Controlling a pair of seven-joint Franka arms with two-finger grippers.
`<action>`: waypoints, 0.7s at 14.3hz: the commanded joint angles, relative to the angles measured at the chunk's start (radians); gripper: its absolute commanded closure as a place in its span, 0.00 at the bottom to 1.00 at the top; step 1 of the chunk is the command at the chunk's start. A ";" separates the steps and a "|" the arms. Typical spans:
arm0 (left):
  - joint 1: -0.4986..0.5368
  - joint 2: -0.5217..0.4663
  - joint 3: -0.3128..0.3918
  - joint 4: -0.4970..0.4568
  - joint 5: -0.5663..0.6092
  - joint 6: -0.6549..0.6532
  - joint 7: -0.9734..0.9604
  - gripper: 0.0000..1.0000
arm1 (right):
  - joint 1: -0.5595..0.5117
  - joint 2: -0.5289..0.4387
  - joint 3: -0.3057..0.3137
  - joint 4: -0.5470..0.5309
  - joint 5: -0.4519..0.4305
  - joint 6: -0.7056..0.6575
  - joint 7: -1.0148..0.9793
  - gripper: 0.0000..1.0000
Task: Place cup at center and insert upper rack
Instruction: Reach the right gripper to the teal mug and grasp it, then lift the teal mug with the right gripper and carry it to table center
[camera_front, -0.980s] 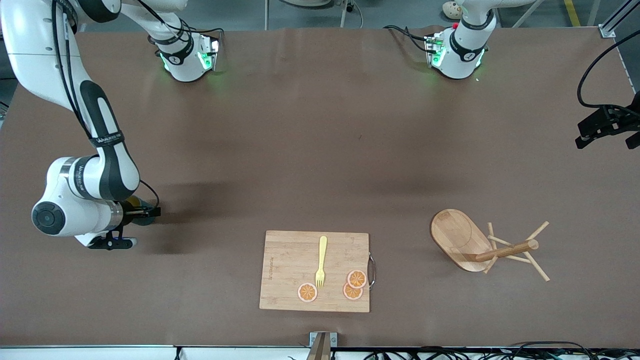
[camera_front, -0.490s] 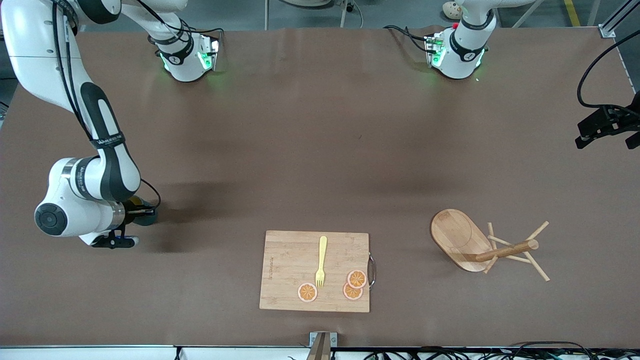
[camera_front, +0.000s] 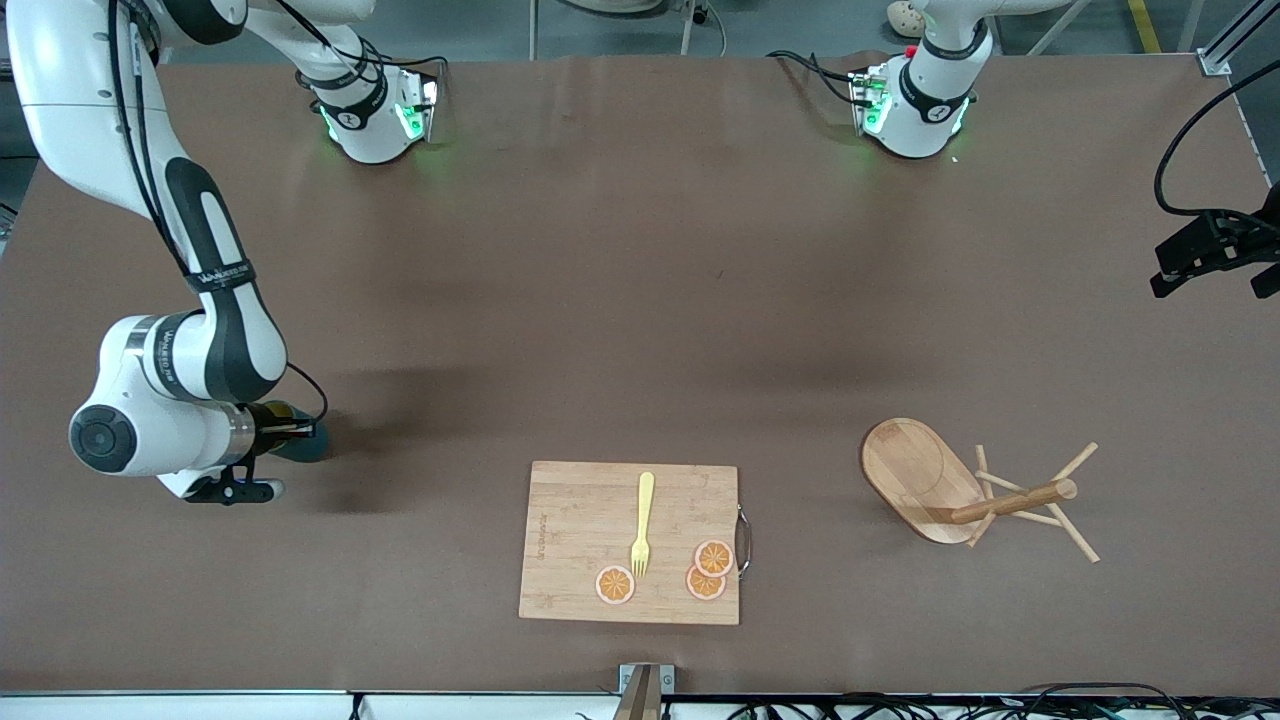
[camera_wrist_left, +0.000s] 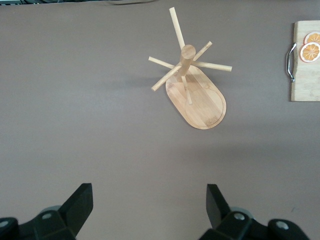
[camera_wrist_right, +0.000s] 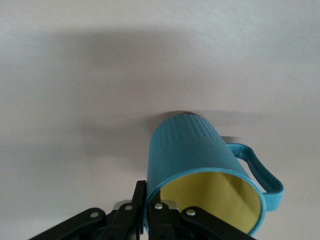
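The robot's right gripper should release the teal cup on the open table (camera_front: 677, 335) between the cutting board and the arm bases.
The teal cup (camera_front: 303, 441) with its yellow inside is at the right arm's end of the table, low over the surface. My right gripper (camera_front: 285, 430) is shut on the cup's rim. In the right wrist view the cup (camera_wrist_right: 192, 152) is tilted, its handle out to one side, and the right gripper (camera_wrist_right: 149, 212) pinches its wall, one finger inside and one outside. The upper rack (camera_front: 960, 492), a wooden mug tree, stands upright near the left arm's end. My left gripper (camera_wrist_left: 148, 207) hangs open and empty high above the table, looking down on the rack (camera_wrist_left: 192, 85). It is in the front view.
A wooden cutting board (camera_front: 570, 545) lies near the front edge with a yellow fork (camera_front: 642, 522) and three orange slices (camera_front: 712, 558) on it.
My right arm has shifted a little toward the table's middle, carrying the cup with it. The rack, the board and the left arm have not moved.
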 joint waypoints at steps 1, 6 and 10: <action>0.002 -0.002 0.000 0.009 -0.017 -0.008 0.005 0.00 | 0.100 -0.076 -0.001 0.016 0.019 -0.104 0.041 1.00; 0.002 0.001 0.000 0.009 -0.017 -0.007 0.002 0.00 | 0.413 -0.081 -0.001 0.154 0.039 -0.243 0.257 1.00; 0.002 0.002 0.000 0.009 -0.017 -0.007 0.002 0.00 | 0.618 0.043 -0.001 0.289 0.059 -0.096 0.512 1.00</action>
